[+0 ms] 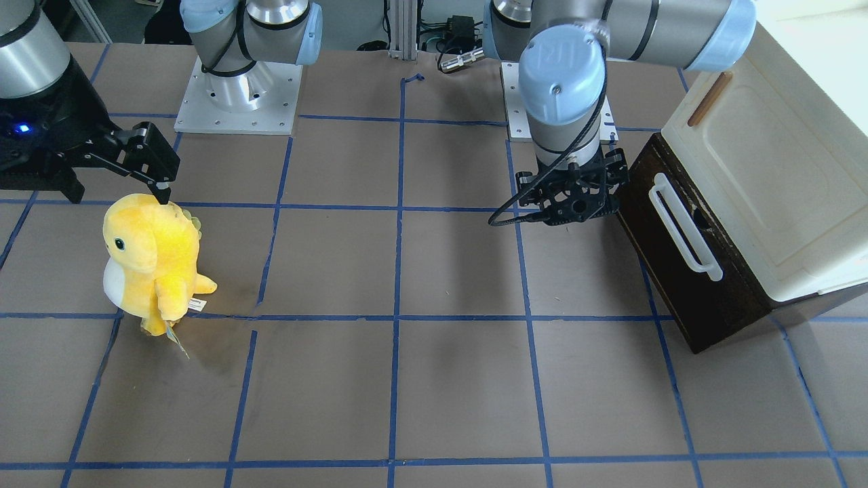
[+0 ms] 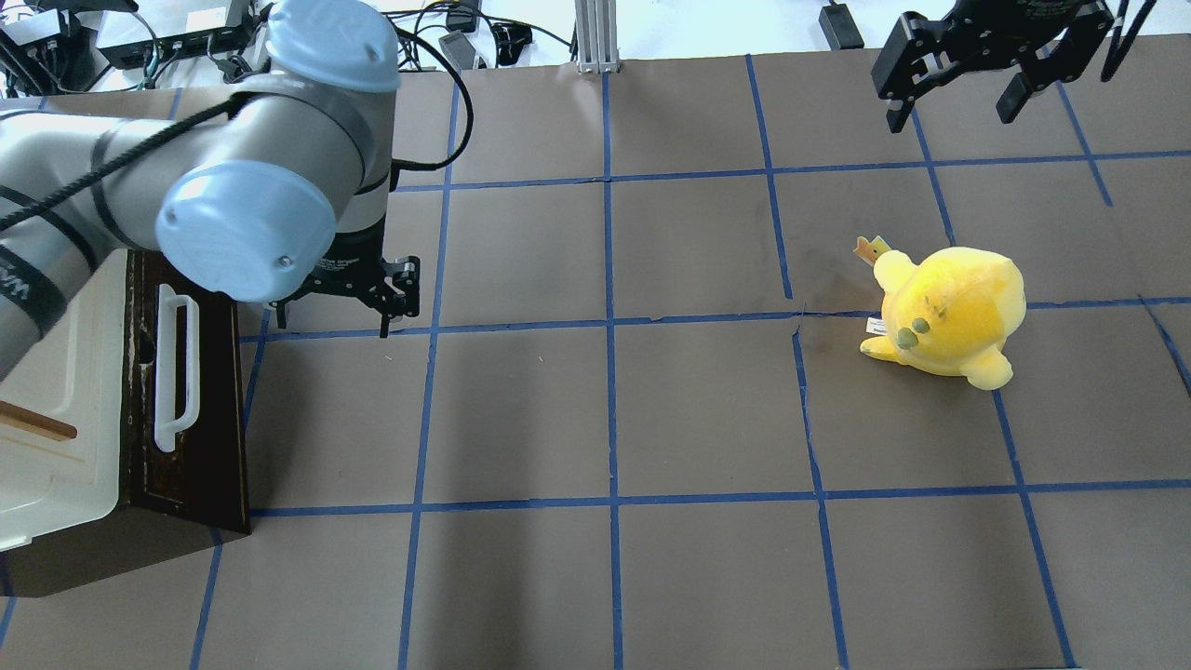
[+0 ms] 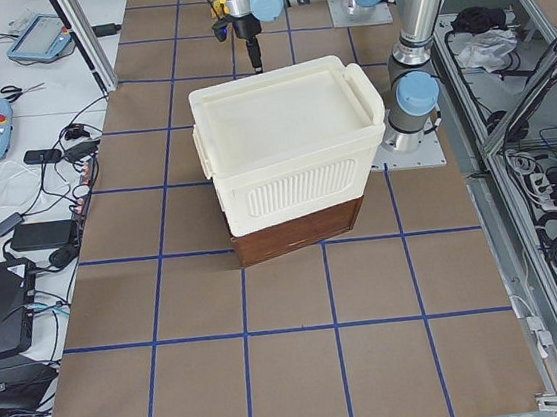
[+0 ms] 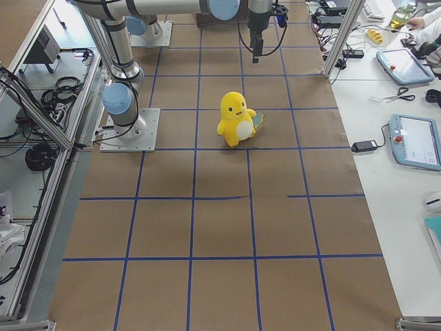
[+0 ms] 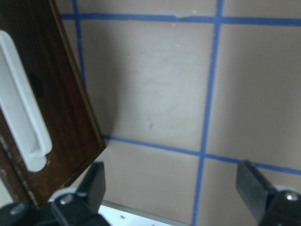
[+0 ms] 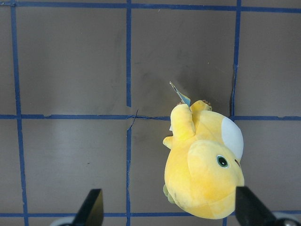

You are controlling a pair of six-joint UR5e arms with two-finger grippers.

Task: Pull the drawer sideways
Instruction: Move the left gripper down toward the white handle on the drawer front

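Note:
I will next move my left gripper to the middle of the drawer's white bar handle (image 1: pixel 677 224) (image 5: pixel 19 101) and close it there, because that handle pulls the drawer open.
The dark-brown drawer (image 1: pixel 685 291) with its long white bar handle (image 1: pixel 683 227) sits shut under a cream-white cabinet box (image 1: pixel 766 176) at the table's left end. It also shows in the overhead view (image 2: pixel 212 409) and the left wrist view (image 5: pixel 66 103). My left gripper (image 1: pixel 573 196) is open and empty, pointing down just in front of the drawer's far corner, not touching it; its fingers (image 5: pixel 91 183) straddle bare table beside the handle (image 5: pixel 23 122). My right gripper (image 2: pixel 968 88) is open and empty, high above the table's right side.
A yellow plush toy (image 2: pixel 949 312) stands on the right half of the table, below the right gripper (image 6: pixel 169 209). The cream-white box has a small brown wooden handle (image 1: pixel 708 99). Blue tape lines grid the brown table (image 2: pixel 605 419).

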